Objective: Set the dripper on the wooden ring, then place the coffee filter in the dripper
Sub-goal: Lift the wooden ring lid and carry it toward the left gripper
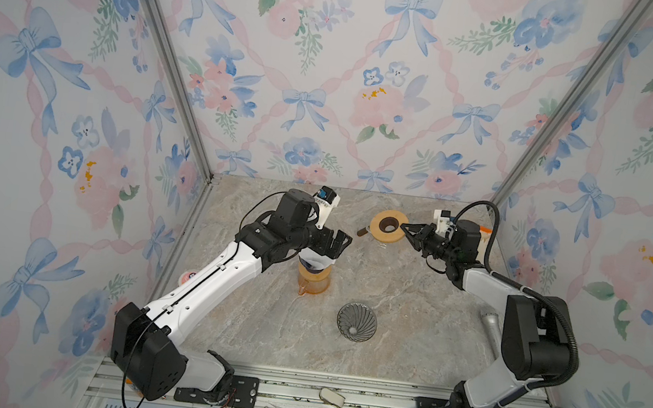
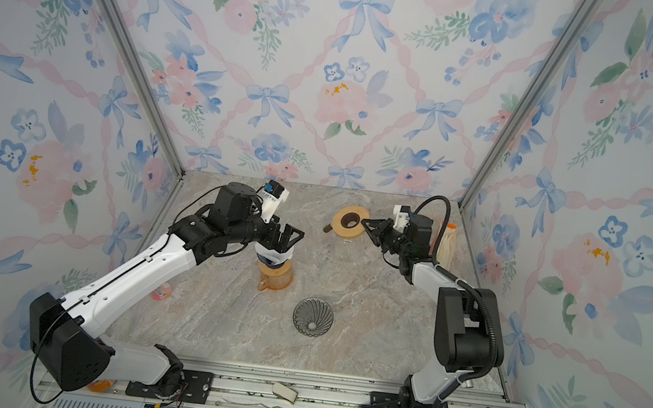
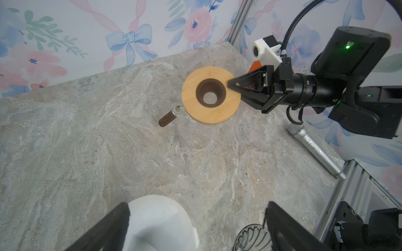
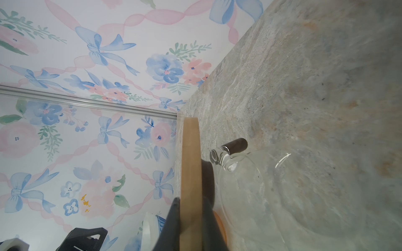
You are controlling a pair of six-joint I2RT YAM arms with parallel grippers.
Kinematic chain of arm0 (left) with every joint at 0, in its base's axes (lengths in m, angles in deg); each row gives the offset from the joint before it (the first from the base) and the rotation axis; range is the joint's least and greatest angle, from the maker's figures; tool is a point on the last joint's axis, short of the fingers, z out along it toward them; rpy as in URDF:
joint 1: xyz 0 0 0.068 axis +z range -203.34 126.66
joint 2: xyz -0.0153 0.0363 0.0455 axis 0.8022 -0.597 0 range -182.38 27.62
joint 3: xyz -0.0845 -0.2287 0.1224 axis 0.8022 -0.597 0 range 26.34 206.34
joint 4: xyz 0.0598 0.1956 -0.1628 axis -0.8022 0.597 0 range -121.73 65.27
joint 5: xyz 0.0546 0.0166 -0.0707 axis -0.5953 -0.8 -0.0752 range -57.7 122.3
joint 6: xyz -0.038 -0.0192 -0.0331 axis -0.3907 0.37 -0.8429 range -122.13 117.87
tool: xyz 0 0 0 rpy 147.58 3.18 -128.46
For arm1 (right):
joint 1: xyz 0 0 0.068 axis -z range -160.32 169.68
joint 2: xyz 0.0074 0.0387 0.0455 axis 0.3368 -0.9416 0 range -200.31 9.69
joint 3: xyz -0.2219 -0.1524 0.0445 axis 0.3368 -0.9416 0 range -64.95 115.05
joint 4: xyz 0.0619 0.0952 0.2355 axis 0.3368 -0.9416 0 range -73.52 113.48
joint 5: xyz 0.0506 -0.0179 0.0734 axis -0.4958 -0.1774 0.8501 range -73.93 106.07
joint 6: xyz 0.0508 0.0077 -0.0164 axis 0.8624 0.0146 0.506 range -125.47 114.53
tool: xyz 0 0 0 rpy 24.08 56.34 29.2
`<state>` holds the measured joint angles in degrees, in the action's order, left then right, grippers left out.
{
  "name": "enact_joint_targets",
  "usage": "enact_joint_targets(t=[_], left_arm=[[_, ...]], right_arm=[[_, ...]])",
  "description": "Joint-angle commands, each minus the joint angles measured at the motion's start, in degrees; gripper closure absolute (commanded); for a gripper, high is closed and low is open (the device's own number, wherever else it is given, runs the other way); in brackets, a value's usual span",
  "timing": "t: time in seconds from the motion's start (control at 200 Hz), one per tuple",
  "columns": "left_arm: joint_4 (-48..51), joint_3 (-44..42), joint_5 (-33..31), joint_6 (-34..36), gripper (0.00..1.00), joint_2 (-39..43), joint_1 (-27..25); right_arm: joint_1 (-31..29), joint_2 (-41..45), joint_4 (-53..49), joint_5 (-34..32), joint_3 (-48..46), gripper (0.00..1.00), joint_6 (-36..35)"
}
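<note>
My right gripper is holding the wooden ring, which is still above the glass carafe. It will let go of the ring on the opening of the glass carafe (image 1: 387,237) (image 4: 226,203).
The white paper coffee filter (image 1: 316,263) (image 3: 158,223) stands in an orange see-through jug (image 1: 312,283). My left gripper (image 1: 339,242) (image 3: 196,204) hovers just above it, open, with the filter beside one finger and nothing held. The dark ribbed dripper (image 1: 356,322) (image 2: 312,317) sits alone on the table near the front middle, its rim showing in the left wrist view (image 3: 252,239). At the back, my right gripper (image 1: 404,225) (image 4: 190,200) is shut on the edge of a wooden ring (image 1: 378,231) (image 3: 191,95) that is still above a glass carafe (image 4: 261,195).
A silver microphone (image 1: 490,328) (image 3: 315,150) lies by the right wall. A pale packet (image 2: 448,244) leans in the back right corner. A small pink-and-white round thing (image 1: 186,279) sits under the left arm. A white scrap (image 1: 331,397) lies on the front rail.
</note>
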<state>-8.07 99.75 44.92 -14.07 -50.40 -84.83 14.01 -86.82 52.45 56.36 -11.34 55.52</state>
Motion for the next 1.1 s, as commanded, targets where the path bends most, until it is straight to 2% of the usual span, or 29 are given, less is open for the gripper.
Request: enact_joint_targets(t=[0.0, 0.315, 0.595, 0.82, 1.095], left_arm=[[-0.57, 0.25, 0.22, 1.27, 0.02, -0.20, 0.11], [-0.46, -0.63, 0.78, 1.13, 0.02, 0.07, 0.54], [-0.46, -0.63, 0.91, 1.07, 0.02, 0.18, 0.70], [-0.49, -0.54, 1.17, 0.88, 0.02, 0.18, 0.72], [-0.46, -0.55, 1.22, 0.55, 0.02, 0.34, 0.72]], right_arm=[[0.41, -1.35, -0.93, 0.81, 2.69, 1.00, -0.48], [1.10, -4.76, -0.51, 1.97, 4.48, 1.00, 0.12], [1.28, -8.18, 4.65, 3.69, 4.15, 1.00, 3.36], [1.54, -7.48, 3.94, 3.49, 3.21, 1.00, 2.79], [2.35, -7.20, 5.93, 3.74, 1.29, 0.93, 3.34]])
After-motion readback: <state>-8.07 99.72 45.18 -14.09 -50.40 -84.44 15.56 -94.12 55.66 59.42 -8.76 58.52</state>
